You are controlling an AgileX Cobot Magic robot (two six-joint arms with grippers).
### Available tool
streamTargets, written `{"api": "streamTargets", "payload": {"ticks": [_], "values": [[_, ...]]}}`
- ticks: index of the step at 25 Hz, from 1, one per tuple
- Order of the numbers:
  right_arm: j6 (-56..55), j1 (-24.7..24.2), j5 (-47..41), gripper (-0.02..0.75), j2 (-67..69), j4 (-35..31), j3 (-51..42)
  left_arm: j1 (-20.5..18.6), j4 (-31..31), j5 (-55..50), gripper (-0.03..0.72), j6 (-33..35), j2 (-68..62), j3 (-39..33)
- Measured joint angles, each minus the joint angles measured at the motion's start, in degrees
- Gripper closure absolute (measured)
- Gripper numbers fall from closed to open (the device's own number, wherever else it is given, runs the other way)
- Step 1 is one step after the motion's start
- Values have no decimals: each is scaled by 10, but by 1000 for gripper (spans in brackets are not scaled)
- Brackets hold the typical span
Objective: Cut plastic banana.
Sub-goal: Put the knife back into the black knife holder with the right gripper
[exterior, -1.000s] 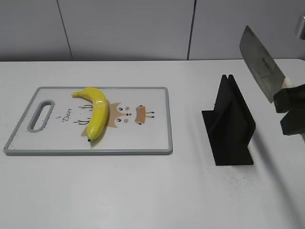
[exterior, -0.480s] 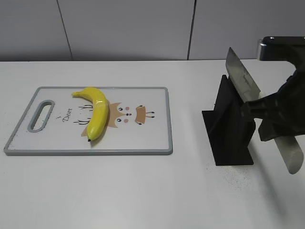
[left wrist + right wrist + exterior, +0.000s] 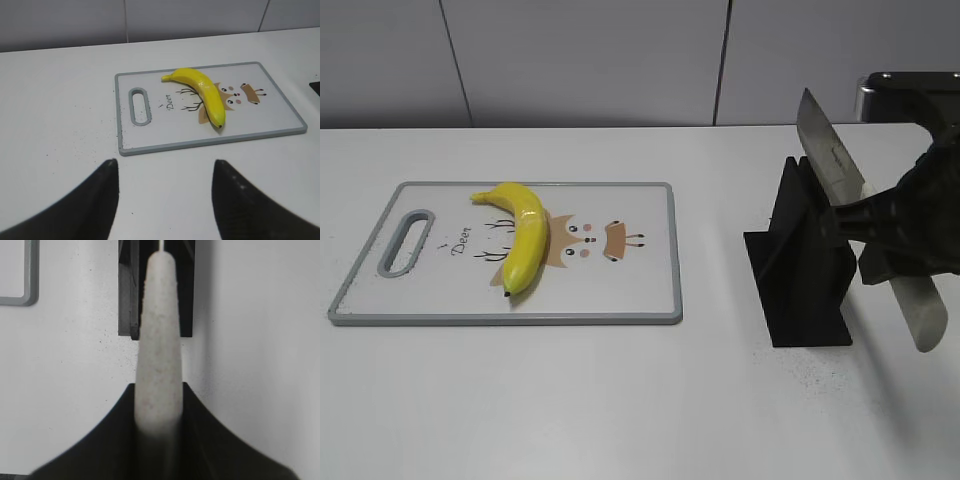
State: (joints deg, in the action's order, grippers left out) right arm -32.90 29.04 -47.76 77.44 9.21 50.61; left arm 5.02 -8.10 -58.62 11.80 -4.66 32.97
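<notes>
I will set the knife down in the slot of the black knife stand [image 3: 833, 228] with my right gripper.
The plastic banana [image 3: 525, 235], yellow and curved with a dark tip, lies on the left half of a white cutting board [image 3: 630, 290] with a grey rim. It also shows in the left wrist view [image 3: 207, 95]. My right gripper [image 3: 883, 240] is shut on the pale handle [image 3: 157, 350] of a cleaver. The cleaver's blade [image 3: 828, 152] slants up to the left over the black knife stand [image 3: 805, 265]. My left gripper [image 3: 162, 167] is open and empty, above bare table in front of the board [image 3: 270, 120]. It is out of the exterior view.
The black knife stand [image 3: 131, 285] stands upright on the white table, right of the board. A grey wall runs along the table's back edge. The board has a handle slot [image 3: 408, 240] at its left end.
My right arm has come in from the right edge with the cleaver. The blade now slants over the knife stand, and since half a second ago it has barely shifted. The banana has not moved.
</notes>
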Motion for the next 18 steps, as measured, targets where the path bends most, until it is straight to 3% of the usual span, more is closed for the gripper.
{"api": "streamTargets", "payload": {"ticks": [18], "values": [[1,0,35,579,69,13,-1,0,0,7,109,0,0,0]]}}
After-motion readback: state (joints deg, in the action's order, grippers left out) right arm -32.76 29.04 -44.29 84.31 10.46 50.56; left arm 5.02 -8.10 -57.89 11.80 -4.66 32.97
